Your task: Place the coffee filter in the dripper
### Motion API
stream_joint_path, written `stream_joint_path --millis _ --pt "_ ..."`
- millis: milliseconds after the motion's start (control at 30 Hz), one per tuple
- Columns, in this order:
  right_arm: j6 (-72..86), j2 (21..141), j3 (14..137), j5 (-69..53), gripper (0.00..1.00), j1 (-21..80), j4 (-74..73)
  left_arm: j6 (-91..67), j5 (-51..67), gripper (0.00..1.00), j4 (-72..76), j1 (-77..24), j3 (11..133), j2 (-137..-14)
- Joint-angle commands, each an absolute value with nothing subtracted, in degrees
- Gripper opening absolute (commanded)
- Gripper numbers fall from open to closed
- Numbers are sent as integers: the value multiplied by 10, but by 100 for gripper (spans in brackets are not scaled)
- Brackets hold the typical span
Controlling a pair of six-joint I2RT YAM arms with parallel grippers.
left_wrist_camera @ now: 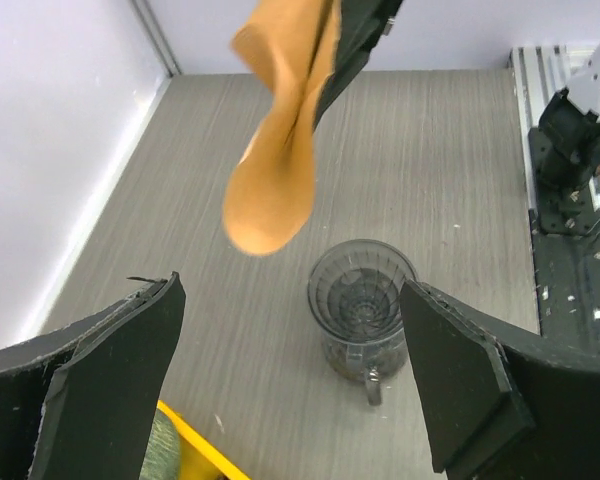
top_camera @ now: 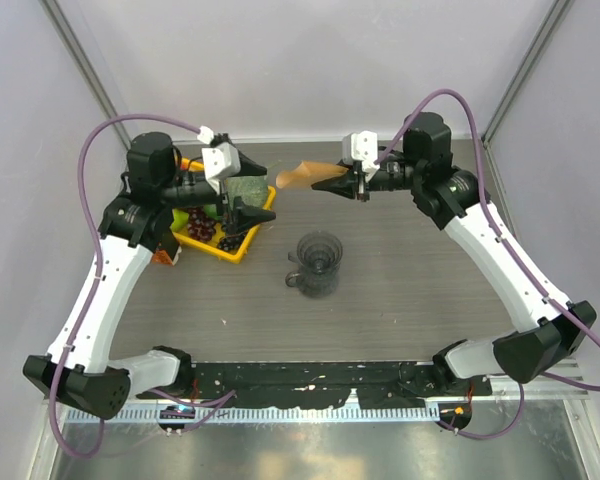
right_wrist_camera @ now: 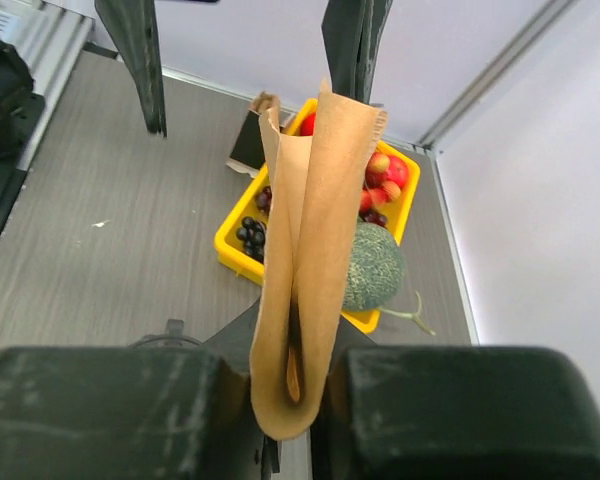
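Note:
The coffee filter is folded narrow in my right gripper, so next my left gripper pinches its loose end (top_camera: 286, 178) while my right gripper grips it again.
My right gripper (top_camera: 332, 185) is shut on the light-brown paper coffee filter (top_camera: 298, 175), held in the air above the table's far middle. In the right wrist view the filter (right_wrist_camera: 308, 270) is folded between the pads and sticks out forward. The left wrist view shows it (left_wrist_camera: 280, 150) hanging from the right fingers. The clear ribbed dripper (top_camera: 318, 264) stands upright on the table centre, handle toward the front left; it also shows in the left wrist view (left_wrist_camera: 362, 300). My left gripper (top_camera: 248, 215) is open and empty over the yellow tray, left of the filter.
A yellow tray (top_camera: 242, 253) with dark grapes, red fruit and a green melon (right_wrist_camera: 375, 268) stands at the far left. An orange-brown carton (top_camera: 166, 257) lies beside its front edge. White walls enclose the table on three sides.

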State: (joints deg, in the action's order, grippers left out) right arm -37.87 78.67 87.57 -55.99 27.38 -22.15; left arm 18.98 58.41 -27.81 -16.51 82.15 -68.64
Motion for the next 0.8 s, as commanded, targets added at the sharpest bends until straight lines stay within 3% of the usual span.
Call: stream_joint_path --millis 0,233,467,533,667,733,767 --pt "-355 799 911 -613 13 276 -234 296 562 99 -273 -208 824 -686" --pt "-362 804 928 -624 13 287 -266 254 536 90 -224 -249 829 -711" --pt "-379 799 925 -621 12 290 -279 201 543 67 -192 -260 840 -727" --pt "-381 799 925 -618 12 290 -279 200 547 54 -192 -260 838 -726" --pt "-381 795 925 -602 13 289 -279 191 542 13 -175 -260 820 -715" --pt "-378 795 927 -592 17 290 -279 192 536 0 -168 -260 807 -706" --pt "-377 794 929 -587 19 288 -279 192 531 0 -164 -260 802 -702"
